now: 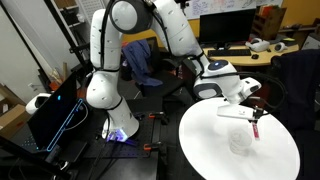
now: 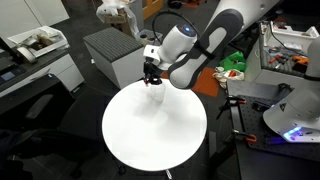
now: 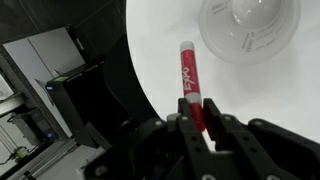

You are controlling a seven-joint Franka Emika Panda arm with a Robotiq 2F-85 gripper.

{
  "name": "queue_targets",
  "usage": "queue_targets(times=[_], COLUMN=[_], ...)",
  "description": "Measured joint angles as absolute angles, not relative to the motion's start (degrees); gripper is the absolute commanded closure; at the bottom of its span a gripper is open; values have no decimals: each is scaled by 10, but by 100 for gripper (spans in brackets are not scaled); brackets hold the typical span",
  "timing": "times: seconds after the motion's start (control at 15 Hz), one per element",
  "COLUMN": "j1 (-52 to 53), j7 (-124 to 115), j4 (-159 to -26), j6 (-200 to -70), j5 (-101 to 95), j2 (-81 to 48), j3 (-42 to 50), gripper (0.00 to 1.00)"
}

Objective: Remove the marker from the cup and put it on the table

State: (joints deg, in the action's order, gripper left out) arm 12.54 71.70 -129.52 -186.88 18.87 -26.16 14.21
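Observation:
Next, my gripper lets go of the red marker on the white table between the clear cup and the table's far edge (image 1: pixel 239 119), where I will let it go.
My gripper (image 3: pixel 199 124) is shut on the red marker (image 3: pixel 188 75), which sticks out from between the fingers and hangs above the white round table (image 3: pixel 270 110). The clear cup (image 3: pixel 249 28) stands upright on the table beyond the marker's tip, and the marker is outside it. In an exterior view the gripper (image 1: pixel 255 114) holds the marker (image 1: pixel 257 128) upright above the table (image 1: pixel 210 140), with the faint cup (image 1: pixel 240 140) just below and beside it. In an exterior view the gripper (image 2: pixel 152 78) hovers over the far edge of the table (image 2: pixel 150 135); the cup (image 2: pixel 157 96) is faint beneath it.
A grey cabinet (image 2: pixel 110 50) stands behind the table. A wooden desk with a monitor and a chair with blue cloth (image 1: pixel 140 62) lie beyond the arm. Black equipment (image 1: pixel 55 110) sits by the robot base. A dark box (image 3: pixel 70 100) sits below the table edge.

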Motion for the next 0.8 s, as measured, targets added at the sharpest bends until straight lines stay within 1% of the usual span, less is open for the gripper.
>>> queue_targets(times=[0.33, 0.67, 0.8], j1=[194, 231, 228], j7=[717, 717, 668], j4=[-1241, -1212, -1209], j6=[-1869, -1863, -1853], j5=[186, 186, 105], j2=[-327, -350, -350], j3=[202, 219, 216], gripper=[95, 95, 95])
